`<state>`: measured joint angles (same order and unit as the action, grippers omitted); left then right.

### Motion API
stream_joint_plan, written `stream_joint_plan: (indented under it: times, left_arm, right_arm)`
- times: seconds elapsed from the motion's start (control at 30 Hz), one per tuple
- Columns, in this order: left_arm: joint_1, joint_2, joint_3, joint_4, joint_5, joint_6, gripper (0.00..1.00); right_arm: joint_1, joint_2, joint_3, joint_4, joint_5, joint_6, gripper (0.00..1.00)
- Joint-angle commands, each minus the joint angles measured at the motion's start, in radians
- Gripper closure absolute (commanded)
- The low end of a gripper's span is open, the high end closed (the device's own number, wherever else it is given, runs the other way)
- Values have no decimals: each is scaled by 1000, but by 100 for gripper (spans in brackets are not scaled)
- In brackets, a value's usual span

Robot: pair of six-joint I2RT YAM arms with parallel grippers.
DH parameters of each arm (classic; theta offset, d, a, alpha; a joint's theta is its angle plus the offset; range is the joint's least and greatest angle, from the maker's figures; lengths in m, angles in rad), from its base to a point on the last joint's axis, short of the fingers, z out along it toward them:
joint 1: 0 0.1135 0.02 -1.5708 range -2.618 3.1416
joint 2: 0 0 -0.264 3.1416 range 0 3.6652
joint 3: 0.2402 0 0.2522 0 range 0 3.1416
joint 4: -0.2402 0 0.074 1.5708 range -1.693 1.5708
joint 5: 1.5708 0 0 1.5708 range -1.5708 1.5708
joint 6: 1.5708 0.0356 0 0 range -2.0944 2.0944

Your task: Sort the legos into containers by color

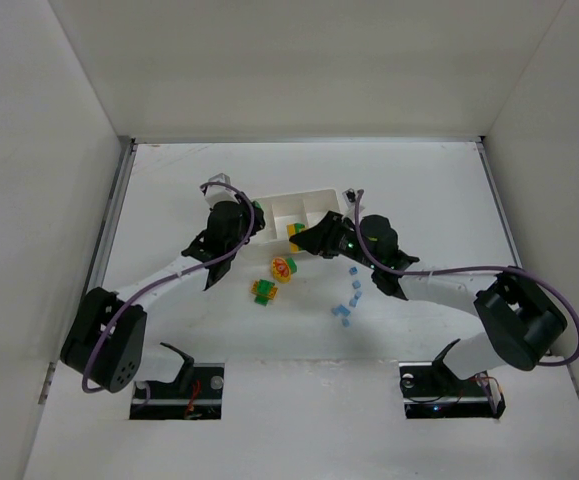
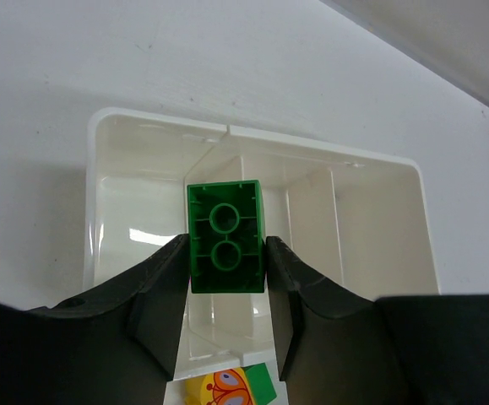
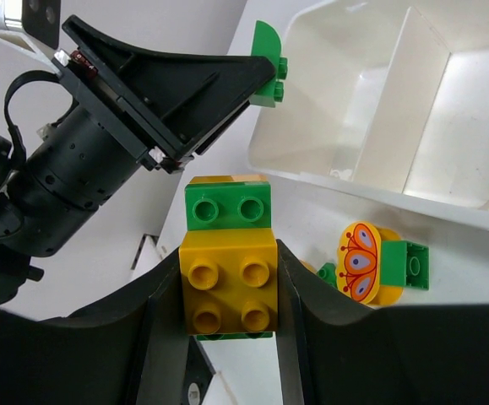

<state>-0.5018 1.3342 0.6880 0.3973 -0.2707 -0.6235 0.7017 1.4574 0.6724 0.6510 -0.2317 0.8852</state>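
Next, my right gripper passes the yellow brick, now just in front of the tray, to my left gripper and lets go of it above the tray's side nearest the butterfly piece (image 1: pixel 282 244).
My left gripper (image 2: pixel 225 274) is shut on a green brick (image 2: pixel 225 237), held above the left end of the white three-compartment tray (image 2: pixel 93 181); from above the left gripper (image 1: pixel 256 219) sits at the tray's (image 1: pixel 314 194) near-left corner. My right gripper (image 3: pixel 229 291) is shut on a yellow brick (image 3: pixel 229 283) joined to green ones, just in front of the tray (image 3: pixel 345 173). The top view shows the right gripper (image 1: pixel 301 236) close beside the left one. The compartments I see hold nothing.
A yellow butterfly piece with green (image 3: pixel 364 262) lies before the tray, also the butterfly piece (image 1: pixel 283 267) from above. A green-and-yellow cluster (image 1: pixel 263 291) lies nearer. Several pale blue bricks (image 1: pixel 350 299) are scattered to the right. White walls enclose the table.
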Motion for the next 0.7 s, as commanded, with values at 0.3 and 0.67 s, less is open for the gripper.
stream_joint_plan:
  times: [0.3,0.67]
  left_arm:
    - [1,-113,8,-12,-4,-11,58]
    - [-43,-293,-134,79,272,-284,46]
  right_arm:
    - [15,-19,49,21,6,-22,78]
    - [12,-11,44,91,-67,23,77]
